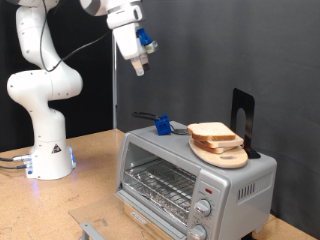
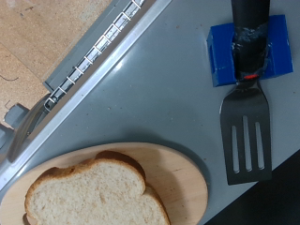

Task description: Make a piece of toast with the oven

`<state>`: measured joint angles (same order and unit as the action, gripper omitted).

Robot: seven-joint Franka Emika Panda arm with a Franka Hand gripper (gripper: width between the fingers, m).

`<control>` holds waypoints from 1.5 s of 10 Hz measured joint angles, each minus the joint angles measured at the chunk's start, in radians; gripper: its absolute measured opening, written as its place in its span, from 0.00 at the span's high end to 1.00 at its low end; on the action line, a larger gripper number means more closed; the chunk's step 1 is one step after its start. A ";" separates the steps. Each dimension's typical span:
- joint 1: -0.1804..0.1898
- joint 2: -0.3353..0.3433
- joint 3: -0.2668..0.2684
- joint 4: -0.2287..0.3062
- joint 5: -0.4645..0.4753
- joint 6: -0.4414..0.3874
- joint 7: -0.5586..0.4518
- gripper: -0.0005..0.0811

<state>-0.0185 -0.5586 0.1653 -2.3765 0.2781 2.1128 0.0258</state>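
The blue block (image 1: 163, 126) (image 2: 250, 49) on the black spatula's handle holds the spatula, so my gripper needs to go to that block next and close on it.
The silver-grey oven (image 1: 215, 178) stands at the exterior view's lower right, its wire rack (image 1: 160, 183) showing at the front and two knobs (image 1: 203, 209) beside it. Bread slices (image 1: 213, 132) lie stacked on a round wooden board (image 1: 228, 157) on the oven's top. My gripper (image 1: 138, 64) hangs high above the oven's left end, apart from everything, with nothing seen in it. The wrist view looks down on the top slice (image 2: 94, 195), the board (image 2: 186, 180) and the oven's grey top (image 2: 141, 103); my fingers do not show there.
A black spatula (image 2: 248, 131) with its handle in a blue block (image 2: 223, 52) lies on the oven top beside the board; it also shows in the exterior view (image 1: 160, 125). A black upright stand (image 1: 243, 118) is behind the board. The arm's white base (image 1: 45, 150) sits on the wooden table (image 1: 95, 150).
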 joint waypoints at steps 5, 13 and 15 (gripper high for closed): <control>0.043 -0.039 -0.004 -0.044 0.067 -0.004 -0.069 0.01; 0.067 -0.138 0.048 -0.154 0.106 0.065 -0.001 0.01; 0.067 -0.075 0.066 -0.166 0.105 0.119 -0.002 0.01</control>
<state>0.0485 -0.6334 0.2310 -2.5420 0.3831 2.2318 0.0233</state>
